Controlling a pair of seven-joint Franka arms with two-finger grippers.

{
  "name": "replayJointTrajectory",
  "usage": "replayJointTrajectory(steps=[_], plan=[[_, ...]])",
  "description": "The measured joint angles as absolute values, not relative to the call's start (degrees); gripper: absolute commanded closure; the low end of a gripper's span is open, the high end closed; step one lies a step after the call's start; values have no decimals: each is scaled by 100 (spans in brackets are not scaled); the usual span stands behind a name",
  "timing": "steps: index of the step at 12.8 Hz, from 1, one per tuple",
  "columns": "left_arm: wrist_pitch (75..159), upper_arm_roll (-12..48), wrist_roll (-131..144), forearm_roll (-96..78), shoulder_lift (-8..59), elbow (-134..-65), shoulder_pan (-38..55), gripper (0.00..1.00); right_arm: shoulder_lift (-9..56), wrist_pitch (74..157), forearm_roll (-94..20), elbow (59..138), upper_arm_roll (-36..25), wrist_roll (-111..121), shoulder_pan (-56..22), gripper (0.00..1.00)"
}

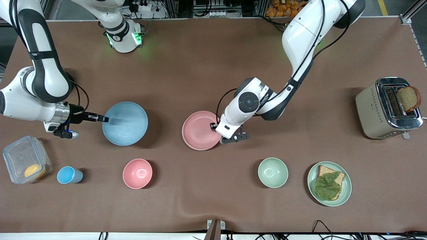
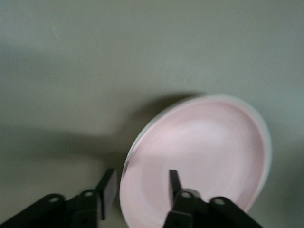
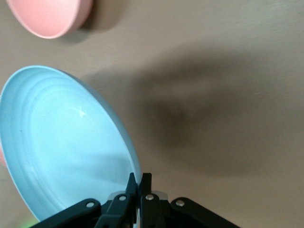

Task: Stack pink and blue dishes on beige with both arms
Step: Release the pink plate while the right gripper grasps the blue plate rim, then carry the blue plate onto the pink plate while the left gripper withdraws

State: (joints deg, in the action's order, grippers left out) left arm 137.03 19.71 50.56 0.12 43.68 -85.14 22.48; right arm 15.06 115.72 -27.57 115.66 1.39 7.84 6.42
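Observation:
I will let go of the light blue plate with my right gripper on top of the pale pink plate (image 1: 201, 130) near the middle of the table.
The light blue plate (image 1: 125, 123) is toward the right arm's end of the table. My right gripper (image 1: 101, 118) is shut on its rim. In the right wrist view the blue plate (image 3: 66, 147) is tilted, its shadow lies apart from it, and the right gripper (image 3: 140, 179) pinches its edge. The pale pink plate (image 1: 199, 130) is near the table's middle. My left gripper (image 1: 217, 129) is at its rim. The left wrist view shows the left gripper (image 2: 142, 179) open, one finger over the pink plate (image 2: 209, 147) and one outside its edge. The beige plate is out of view.
In a row nearer the front camera are a clear lidded container (image 1: 26, 163), a small blue cup (image 1: 68, 175), a deep pink bowl (image 1: 137, 173), a pale green bowl (image 1: 273, 172) and a green plate (image 1: 347, 186) with toast and lettuce. A toaster (image 1: 388, 108) stands at the left arm's end.

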Motion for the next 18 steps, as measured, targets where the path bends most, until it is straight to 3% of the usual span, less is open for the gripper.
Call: replayJointTrajectory(steps=[2,5,9,12,18], plan=[[13414,1963,4937,26,3843,-8404,1829,0,1542,11487,-2839,11469,215,556,485,100],[12064,1950,3864,53,2685,-8373,1028,0,1786,11526,-3262,11344,499,389,10,100],[10602,1931,2200,58,1580,-8405,100,0,2216,12498,-3764,11271,688,335,-842,100],[10040,1927,1605,240,1231,-8425,-254,0,2566,13447,-4213,11258,704,318,-1383,100],[9701,1968,1573,547,920,-8453,-251,0,3201,14532,-4650,11119,978,286,-2034,100]])
